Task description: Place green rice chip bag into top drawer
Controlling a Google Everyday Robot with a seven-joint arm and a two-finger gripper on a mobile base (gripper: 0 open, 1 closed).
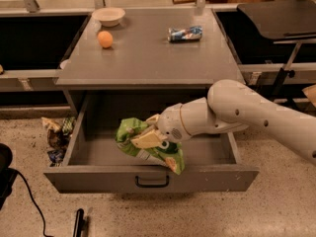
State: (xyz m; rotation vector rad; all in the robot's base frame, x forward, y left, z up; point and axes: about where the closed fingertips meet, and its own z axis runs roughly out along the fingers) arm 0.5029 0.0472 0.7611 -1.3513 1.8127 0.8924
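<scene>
The green rice chip bag, now hanging inside the open top drawer's opening, will be released by my gripper on the drawer's bottom, near the drawer's side (185, 135) by my arm.
The green rice chip bag (143, 143) is light green and crinkled, held over the middle of the open top drawer (98, 177). My gripper (148, 136) is shut on the bag's upper part, its pale fingers (146, 140) pressed across it. The bag hangs inside the drawer's opening, its lower end near the front panel above the dark handle (151, 182). The white arm (247, 112) reaches in from the right. Whether the bag touches the drawer floor cannot be told.
On the grey tabletop (148, 58) lie an orange (104, 39), a white bowl (108, 16) and a small blue-silver can (185, 33). Crumpled wrappers (57, 135) lie on the floor left of the drawer. A dark table (281, 16) stands at right.
</scene>
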